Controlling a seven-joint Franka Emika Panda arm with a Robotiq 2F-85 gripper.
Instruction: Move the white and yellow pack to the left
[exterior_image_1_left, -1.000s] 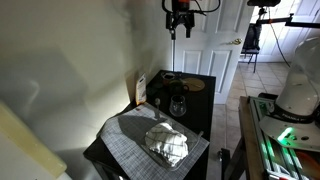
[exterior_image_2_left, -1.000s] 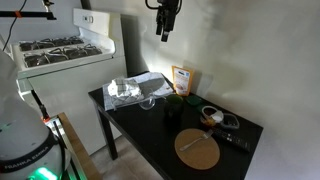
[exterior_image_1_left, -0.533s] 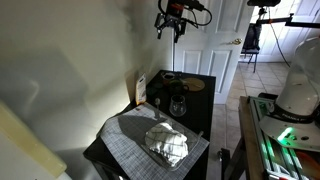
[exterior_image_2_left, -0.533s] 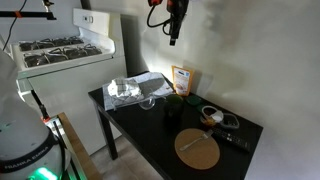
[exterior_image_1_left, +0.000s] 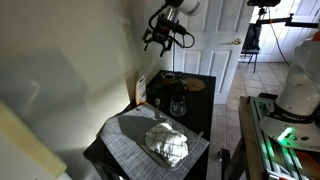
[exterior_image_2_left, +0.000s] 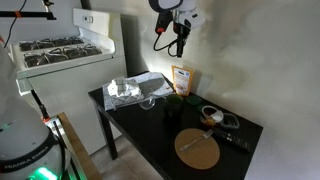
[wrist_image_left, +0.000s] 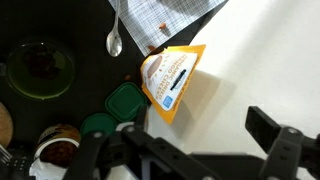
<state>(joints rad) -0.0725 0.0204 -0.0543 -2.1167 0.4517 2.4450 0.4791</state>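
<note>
Next, the gripper moves down to the top edge (exterior_image_1_left: 140, 78) (wrist_image_left: 184, 94) of the white and yellow pack that stands against the wall and closes there.
The white and yellow pack (exterior_image_1_left: 140, 88) stands upright against the wall at the back edge of the black table; it also shows in an exterior view (exterior_image_2_left: 182, 79). In the wrist view it appears from above as a white face with yellow-orange edges (wrist_image_left: 170, 78). My gripper (exterior_image_1_left: 157, 38) hangs in the air well above the pack, seen too in an exterior view (exterior_image_2_left: 180, 45). Its fingers are spread wide with nothing between them (wrist_image_left: 185, 150).
A dark green open mug stands just in front of the pack. A crumpled cloth bundle (exterior_image_1_left: 166, 143) lies on a grey placemat (exterior_image_1_left: 130, 135). A spoon (wrist_image_left: 115, 40), a round wooden board (exterior_image_2_left: 198, 148) and small jars (exterior_image_2_left: 212, 115) also sit on the table (exterior_image_2_left: 150, 125).
The gripper has come down from near the ceiling and shifted toward the wall, above the pack, tilting as it went. Objects on the table have not moved.
</note>
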